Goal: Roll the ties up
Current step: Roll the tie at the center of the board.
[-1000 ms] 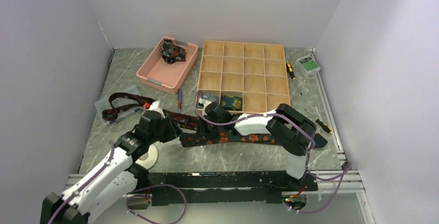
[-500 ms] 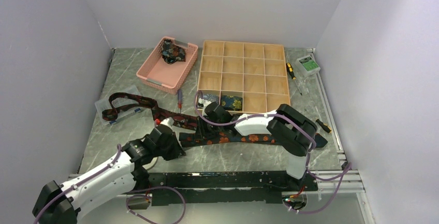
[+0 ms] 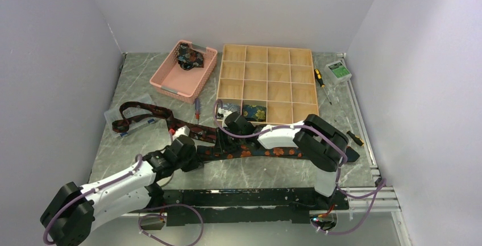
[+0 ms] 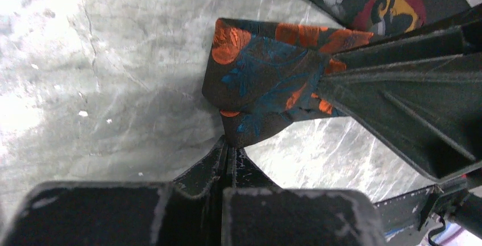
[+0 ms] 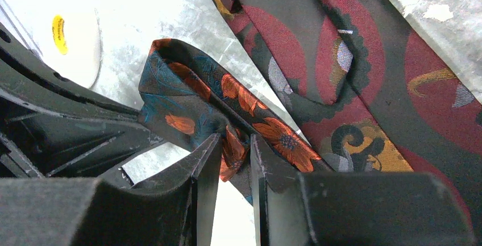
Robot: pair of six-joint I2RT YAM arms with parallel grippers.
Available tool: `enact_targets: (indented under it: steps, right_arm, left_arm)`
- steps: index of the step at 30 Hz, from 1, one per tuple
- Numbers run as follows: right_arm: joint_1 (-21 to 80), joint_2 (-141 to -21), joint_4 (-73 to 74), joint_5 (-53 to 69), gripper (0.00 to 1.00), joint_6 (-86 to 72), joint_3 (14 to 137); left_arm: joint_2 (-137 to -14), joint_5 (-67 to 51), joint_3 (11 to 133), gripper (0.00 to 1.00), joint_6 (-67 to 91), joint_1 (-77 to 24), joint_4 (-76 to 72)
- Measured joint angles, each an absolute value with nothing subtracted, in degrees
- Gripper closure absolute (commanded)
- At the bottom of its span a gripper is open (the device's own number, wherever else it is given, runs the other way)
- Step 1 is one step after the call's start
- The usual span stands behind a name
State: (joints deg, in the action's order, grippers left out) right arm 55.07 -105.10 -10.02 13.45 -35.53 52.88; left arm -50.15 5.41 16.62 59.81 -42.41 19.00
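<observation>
My left fingers pinch only the navy tie's fold edge, so they should open and take the folded end [image 4: 220,78] deeper.
A dark navy tie [image 3: 267,152] with orange flowers lies across the table in front of the wooden box. Its left end is folded over. My left gripper [image 3: 196,156] is shut on that fold, and the left wrist view shows the jaws [image 4: 230,144] pressed together on the fabric's edge [image 4: 261,81]. From the other side my right gripper [image 5: 234,144] holds a crumpled fold of the same tie [image 5: 187,92] between its slightly parted fingers. A maroon tie [image 3: 142,109] lies just behind, reaching toward the left wall.
A pink basket [image 3: 170,87] at the back left holds a dark fabric bundle [image 3: 189,58]. The wooden grid box [image 3: 219,87] has two rolled ties [image 3: 254,111] in its front row. Screwdrivers [image 3: 322,81] and a small green box [image 3: 338,71] lie right. A white tape ring [image 5: 57,30] sits near the grippers.
My left arm has swung down and to the right, to the navy tie's folded left end, and its jaws have shut on it. The right arm has stayed in place.
</observation>
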Motion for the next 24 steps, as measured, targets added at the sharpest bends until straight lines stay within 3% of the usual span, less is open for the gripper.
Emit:
enact_targets:
  steps: [19, 22, 24]
  right_arm:
    - [55.33, -105.06, -9.91, 13.37, 0.70, -35.53, 52.88]
    - [55.33, -105.06, -9.87, 13.32, 0.72, -35.53, 52.88]
    - [55.33, -105.06, -9.85, 13.15, 0.74, -35.53, 52.88]
  left_arm:
    - [-50.72, 14.39, 16.75, 0.97, 61.10, -42.19, 17.06]
    - [-48.95, 14.35, 17.47, 0.92, 60.55, -42.17, 21.02]
    - [-44.53, 14.39, 18.48, 0.78, 60.12, -42.17, 25.54]
